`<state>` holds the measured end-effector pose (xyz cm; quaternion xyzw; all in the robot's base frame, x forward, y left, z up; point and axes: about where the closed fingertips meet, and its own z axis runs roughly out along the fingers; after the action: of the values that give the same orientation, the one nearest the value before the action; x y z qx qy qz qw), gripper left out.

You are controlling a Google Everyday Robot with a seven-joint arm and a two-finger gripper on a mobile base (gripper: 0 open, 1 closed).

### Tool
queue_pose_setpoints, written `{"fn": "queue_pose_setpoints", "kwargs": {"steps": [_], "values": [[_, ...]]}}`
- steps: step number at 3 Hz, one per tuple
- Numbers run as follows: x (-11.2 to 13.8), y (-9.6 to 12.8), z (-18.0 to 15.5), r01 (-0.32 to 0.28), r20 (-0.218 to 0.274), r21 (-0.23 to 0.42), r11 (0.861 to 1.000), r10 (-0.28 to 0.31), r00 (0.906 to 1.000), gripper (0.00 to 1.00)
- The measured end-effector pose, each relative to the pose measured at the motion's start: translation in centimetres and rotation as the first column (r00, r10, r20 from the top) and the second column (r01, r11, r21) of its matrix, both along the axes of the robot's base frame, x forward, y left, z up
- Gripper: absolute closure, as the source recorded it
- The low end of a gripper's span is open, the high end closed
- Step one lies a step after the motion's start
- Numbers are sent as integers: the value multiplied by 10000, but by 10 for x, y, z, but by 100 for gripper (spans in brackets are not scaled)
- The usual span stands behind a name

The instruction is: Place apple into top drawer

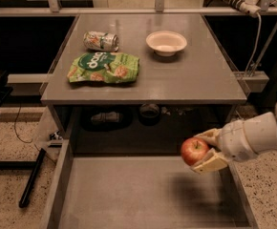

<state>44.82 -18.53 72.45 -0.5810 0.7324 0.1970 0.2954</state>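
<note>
My gripper is to let go of the red apple. It will do so on the middle of the open top drawer's flat grey bottom [162, 169].
My gripper [204, 150] reaches in from the right and is shut on the red apple [194, 150]. It holds the apple in the air over the right side of the open top drawer [143, 194], near the drawer's right wall. One finger [208, 163] lies under the apple and the other behind it. The drawer is pulled out below the front edge of the grey tabletop [186, 75], and its flat grey bottom shows the apple's shadow.
On the tabletop lie a green snack bag [103, 67], a tipped drink can [101, 40] and a white bowl [166, 42]. Dark objects sit on the shelf under the table [149, 112]. A black bar [31, 178] lies on the floor at the left.
</note>
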Motion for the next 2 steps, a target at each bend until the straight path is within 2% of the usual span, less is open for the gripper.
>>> {"fn": "queue_pose_setpoints", "kwargs": {"steps": [1, 2], "values": [[2, 34, -34, -228, -168, 348, 9991, 234, 9996, 100], [9, 53, -48, -22, -113, 665, 9978, 29, 9999, 100]]}}
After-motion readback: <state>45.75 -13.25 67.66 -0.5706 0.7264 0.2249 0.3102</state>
